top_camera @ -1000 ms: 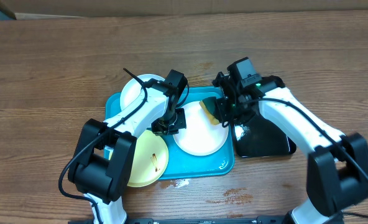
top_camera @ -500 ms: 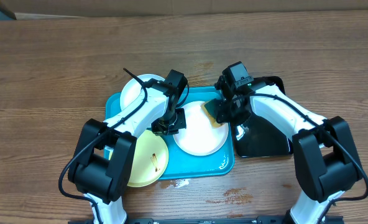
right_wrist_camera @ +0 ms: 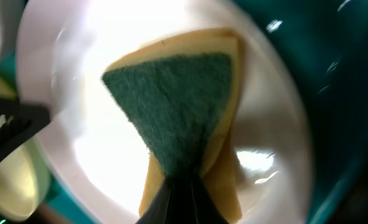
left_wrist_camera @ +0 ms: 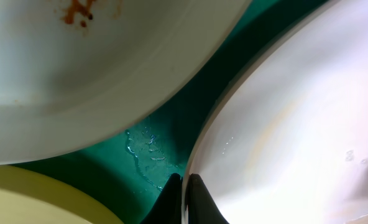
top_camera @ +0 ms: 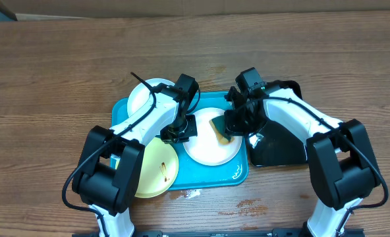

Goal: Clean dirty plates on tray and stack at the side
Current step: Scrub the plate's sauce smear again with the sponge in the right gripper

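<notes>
My right gripper has the yellow sponge, now pressed onto the white plate, to put down. It will let go of it inside the black tray, on the half nearer the turquoise tray [top_camera: 269, 121].
On the turquoise tray [top_camera: 238, 172] lies a white plate [top_camera: 205, 146]. My left gripper [top_camera: 180, 130] is shut on its left rim, and in the left wrist view the jaws [left_wrist_camera: 185, 185] pinch that rim [left_wrist_camera: 296, 124]. My right gripper [top_camera: 231, 122] is shut on a yellow sponge [top_camera: 218, 126] with a green scouring face [right_wrist_camera: 178, 106], pressed onto the plate [right_wrist_camera: 103, 155]. A second white plate [top_camera: 142, 99] with an orange smudge [left_wrist_camera: 78, 12] sits at the tray's back left. A pale yellow plate [top_camera: 157, 170] hangs over the tray's front left edge.
A glossy black tray [top_camera: 280, 143] lies right of the turquoise tray, under my right arm. Water glistens on the tray floor [left_wrist_camera: 143, 149], and wet patches mark the wooden table [top_camera: 254, 205] near the front edge.
My right gripper has slid the sponge from the plate's back right rim forward onto its right side. The left gripper has stayed shut on the rim.
</notes>
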{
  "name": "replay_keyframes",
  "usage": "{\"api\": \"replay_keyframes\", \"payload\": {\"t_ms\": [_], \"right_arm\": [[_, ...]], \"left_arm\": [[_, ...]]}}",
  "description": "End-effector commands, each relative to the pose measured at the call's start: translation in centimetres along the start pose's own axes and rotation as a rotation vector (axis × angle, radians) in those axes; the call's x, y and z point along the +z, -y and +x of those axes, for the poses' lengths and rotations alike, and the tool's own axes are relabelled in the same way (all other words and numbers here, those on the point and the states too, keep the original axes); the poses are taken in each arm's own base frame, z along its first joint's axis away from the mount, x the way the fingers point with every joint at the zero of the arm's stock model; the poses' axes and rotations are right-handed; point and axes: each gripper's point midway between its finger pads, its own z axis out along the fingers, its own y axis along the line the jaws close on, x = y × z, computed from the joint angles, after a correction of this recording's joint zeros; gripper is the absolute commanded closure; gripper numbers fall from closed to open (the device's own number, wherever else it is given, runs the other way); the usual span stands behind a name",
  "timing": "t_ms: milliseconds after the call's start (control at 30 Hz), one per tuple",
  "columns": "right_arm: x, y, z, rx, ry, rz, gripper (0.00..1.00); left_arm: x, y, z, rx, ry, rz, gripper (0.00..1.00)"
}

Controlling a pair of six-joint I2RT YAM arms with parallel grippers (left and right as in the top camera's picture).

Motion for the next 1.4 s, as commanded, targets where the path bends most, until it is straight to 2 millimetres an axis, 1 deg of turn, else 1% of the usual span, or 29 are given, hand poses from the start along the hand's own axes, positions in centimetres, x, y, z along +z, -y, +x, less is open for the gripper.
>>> {"api": "replay_keyframes", "payload": {"t_ms": [0, 67, 100, 133, 200, 267, 367, 567, 633, 667, 767, 867, 1000, 1100, 1167, 1233, 1300, 1367], "right_arm": [[-3.5, -2.8, -2.4, -0.047, 0.039, -0.095, 0.96], [-5.5, -3.6, -2.8, -0.075, 0.042, -0.093, 0.96], [-7.0, -4.2, -3.2, -0.101, 0.05, -0.087, 0.96], [-7.4, -4.1, -3.4, -0.102, 0.058, -0.066, 0.96], [-7.7, -3.3, -3.9, -0.104, 0.077, -0.005, 0.96], [-7.4, -2.3, -3.8, -0.097, 0.074, 0.045, 0.96], [-6.4, -1.5, -3.0, -0.082, 0.048, 0.052, 0.96], [-3.5, 0.2, -1.3, -0.053, 0.002, 0.051, 0.96], [-2.5, 0.4, -0.6, -0.047, -0.014, 0.025, 0.96], [-1.7, 0.4, -0.2, -0.046, -0.019, -0.004, 0.96], [-1.0, 0.7, 0.0, -0.043, -0.019, -0.007, 0.96], [-1.0, 0.6, 0.2, -0.014, -0.024, -0.016, 0.96], [-1.1, -1.1, 0.5, -0.013, -0.043, -0.116, 0.96], [-1.3, -1.9, 1.0, -0.003, -0.065, -0.162, 0.96], [-1.8, -3.0, 1.7, 0.004, -0.099, -0.229, 0.96], [-2.7, -3.4, 2.0, 0.0, -0.117, -0.259, 0.96], [-4.2, -3.4, 1.8, 0.011, -0.124, -0.27, 0.96], [-6.3, -3.4, 1.2, 0.018, -0.112, -0.285, 0.96]], "left_arm": [[0.2, 0.1, 0.0, 0.021, -0.004, -0.006, 0.96], [0.2, 0.1, 0.0, 0.021, -0.004, -0.007, 0.96], [0.2, 0.1, 0.0, 0.021, -0.004, -0.007, 0.96], [0.2, 0.1, 0.0, 0.021, -0.004, -0.006, 0.96], [0.2, 0.1, 0.0, 0.021, -0.004, -0.006, 0.96], [0.2, 0.1, 0.0, 0.021, -0.004, -0.006, 0.96], [0.2, 0.1, 0.0, 0.021, -0.004, -0.007, 0.96], [0.2, 0.1, 0.0, 0.021, -0.004, -0.007, 0.96], [0.2, 0.1, 0.0, 0.021, -0.004, -0.007, 0.96], [0.2, 0.1, 0.0, 0.021, -0.004, -0.006, 0.96], [0.2, 0.1, 0.0, 0.021, -0.004, -0.007, 0.96], [0.2, 0.1, 0.0, 0.021, -0.004, -0.007, 0.96], [0.2, 0.1, 0.0, 0.021, -0.004, -0.007, 0.96], [0.2, 0.1, 0.0, 0.021, -0.004, -0.007, 0.96], [0.2, 0.1, 0.0, 0.021, -0.005, -0.007, 0.96], [0.2, 0.1, 0.0, 0.021, -0.005, -0.007, 0.96], [0.2, 0.1, 0.0, 0.021, -0.004, -0.007, 0.96], [0.2, 0.1, 0.0, 0.021, -0.004, -0.007, 0.96]]}}
